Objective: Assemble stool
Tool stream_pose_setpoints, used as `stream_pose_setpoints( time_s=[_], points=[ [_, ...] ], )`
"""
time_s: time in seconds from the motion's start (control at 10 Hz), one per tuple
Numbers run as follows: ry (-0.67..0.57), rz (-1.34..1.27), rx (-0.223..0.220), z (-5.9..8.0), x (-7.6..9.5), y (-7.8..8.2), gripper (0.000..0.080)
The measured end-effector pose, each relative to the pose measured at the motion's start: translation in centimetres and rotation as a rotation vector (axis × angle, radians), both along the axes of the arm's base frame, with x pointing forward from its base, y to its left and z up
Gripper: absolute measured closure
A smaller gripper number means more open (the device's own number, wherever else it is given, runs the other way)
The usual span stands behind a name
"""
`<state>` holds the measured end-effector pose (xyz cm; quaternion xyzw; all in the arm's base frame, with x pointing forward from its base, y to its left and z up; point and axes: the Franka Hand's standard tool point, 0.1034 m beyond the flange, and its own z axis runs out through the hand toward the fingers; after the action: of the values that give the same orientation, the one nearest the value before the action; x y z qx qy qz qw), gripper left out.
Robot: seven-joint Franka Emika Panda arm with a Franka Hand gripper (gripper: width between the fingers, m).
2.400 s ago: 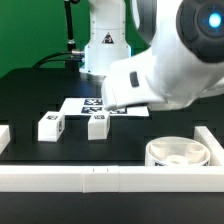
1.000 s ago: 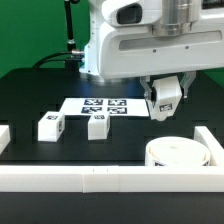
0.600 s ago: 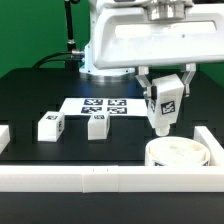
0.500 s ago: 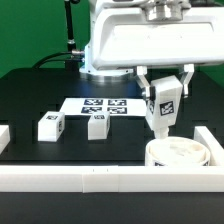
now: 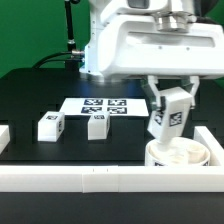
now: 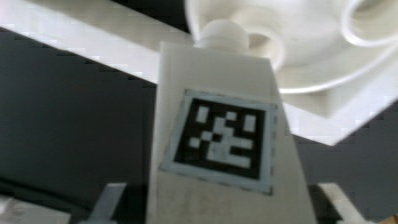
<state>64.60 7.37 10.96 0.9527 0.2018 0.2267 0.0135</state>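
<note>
My gripper is to let go of the white tagged leg, now held at a slant over the seat. The leg will then lean to one side inside the round white seat (image 5: 178,156) (image 6: 254,36).
My gripper (image 5: 170,100) is shut on a white tagged stool leg (image 5: 167,120) and holds it tilted over the round white seat (image 5: 178,154) at the exterior view's lower right. The leg's lower end reaches down into the seat's ring. In the wrist view the leg (image 6: 221,130) fills the middle, its tag facing the camera, with its far end at a socket in the seat (image 6: 294,45). The fingers (image 6: 112,200) press on both sides of the leg. Two more tagged legs (image 5: 51,126) (image 5: 97,124) lie on the black table to the exterior view's left.
The marker board (image 5: 104,106) lies flat behind the two loose legs. White border rails (image 5: 90,179) run along the front and at the sides (image 5: 5,135). The robot's base (image 5: 104,50) stands at the back.
The arm has carried the leg from above the marker board over to the seat, coming down toward it. In the last half second it has shifted a little to the exterior view's right and tilted slightly.
</note>
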Motion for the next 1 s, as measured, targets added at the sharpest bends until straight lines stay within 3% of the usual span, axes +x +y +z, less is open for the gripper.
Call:
stream_pose_setpoints(
  time_s=[0.6, 1.0],
  points=[
    [-0.022, 0.027, -0.012, -1.3, -0.4, 0.0, 0.0474],
    [-0.039, 0.035, -0.006, -1.3, 0.7, 0.7, 0.0474]
  ],
)
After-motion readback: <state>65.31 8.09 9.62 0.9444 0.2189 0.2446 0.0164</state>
